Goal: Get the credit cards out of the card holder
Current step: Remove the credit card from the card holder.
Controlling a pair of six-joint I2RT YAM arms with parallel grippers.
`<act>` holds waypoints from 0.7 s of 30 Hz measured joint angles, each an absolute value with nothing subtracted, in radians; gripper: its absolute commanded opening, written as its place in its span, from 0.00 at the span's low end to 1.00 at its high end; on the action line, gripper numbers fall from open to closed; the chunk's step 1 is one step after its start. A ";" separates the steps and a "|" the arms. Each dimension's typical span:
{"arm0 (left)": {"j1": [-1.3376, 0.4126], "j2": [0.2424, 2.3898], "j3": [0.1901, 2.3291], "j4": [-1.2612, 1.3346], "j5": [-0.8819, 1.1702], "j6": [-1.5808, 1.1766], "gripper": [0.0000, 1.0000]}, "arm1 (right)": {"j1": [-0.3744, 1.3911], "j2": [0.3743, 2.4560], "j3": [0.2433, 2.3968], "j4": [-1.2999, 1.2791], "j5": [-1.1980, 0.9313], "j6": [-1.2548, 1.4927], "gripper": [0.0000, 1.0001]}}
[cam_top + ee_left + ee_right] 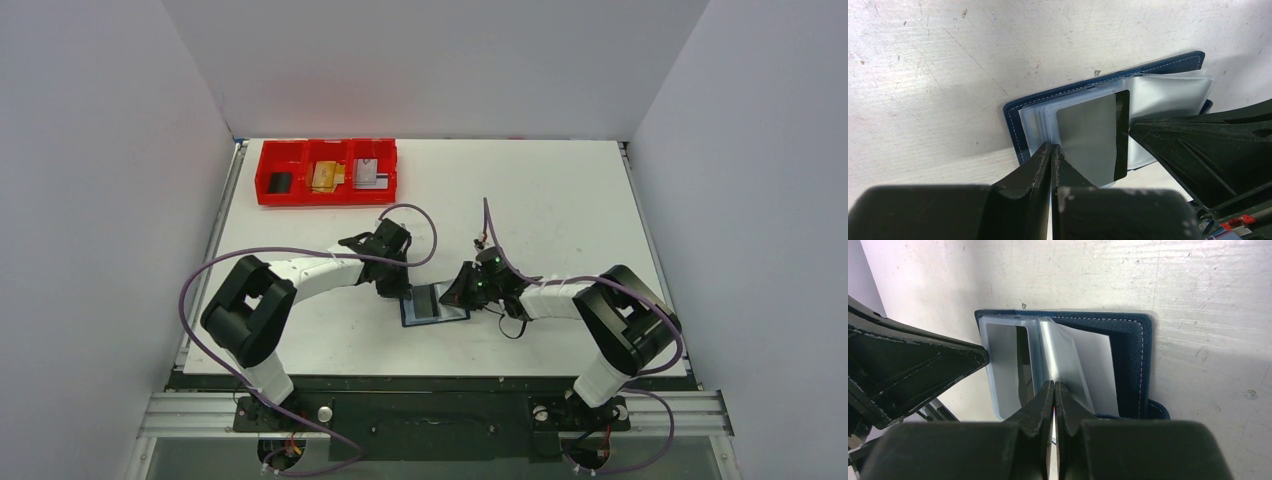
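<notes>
The raised clear sleeve is in my right gripper beside the credit card, so that gripper should open and take hold of the credit card's black edge [1121, 134].
The navy card holder [436, 304] lies open on the table between both arms, its clear sleeves fanned out [1168, 87]. One sleeve holds a credit card [1088, 135] with a black face, greyed where the frosted sleeve covers it. My left gripper [1053, 146] is shut, its tips on that sleeve's edge beside the middle of the card's side; whether they pinch it does not show. My right gripper [1054, 383] is shut on a raised clear sleeve leaf [1068, 355] of the holder. In the top view the left gripper [400, 290] and right gripper [462, 292] flank the holder.
A red three-compartment tray [262, 175] stands at the back left, holding a black card [281, 182], a gold card [325, 176] and a silvery card [367, 174]. White walls enclose the table on three sides. Purple cables loop off both arms.
</notes>
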State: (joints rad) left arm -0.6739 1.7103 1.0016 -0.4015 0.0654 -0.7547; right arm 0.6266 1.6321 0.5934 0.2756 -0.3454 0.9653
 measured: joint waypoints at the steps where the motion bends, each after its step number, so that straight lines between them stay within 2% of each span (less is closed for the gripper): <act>1: -0.674 1.711 1.002 -0.402 0.065 -0.754 0.00 | 0.626 1.629 0.592 0.275 -0.345 0.965 0.00; 11: -0.674 1.716 1.008 -0.403 0.066 -0.750 0.00 | 0.607 1.626 0.545 0.368 -0.376 1.002 0.20; 21: -0.674 1.721 1.011 -0.403 0.066 -0.748 0.00 | 0.590 1.656 0.505 0.508 -0.424 1.069 0.21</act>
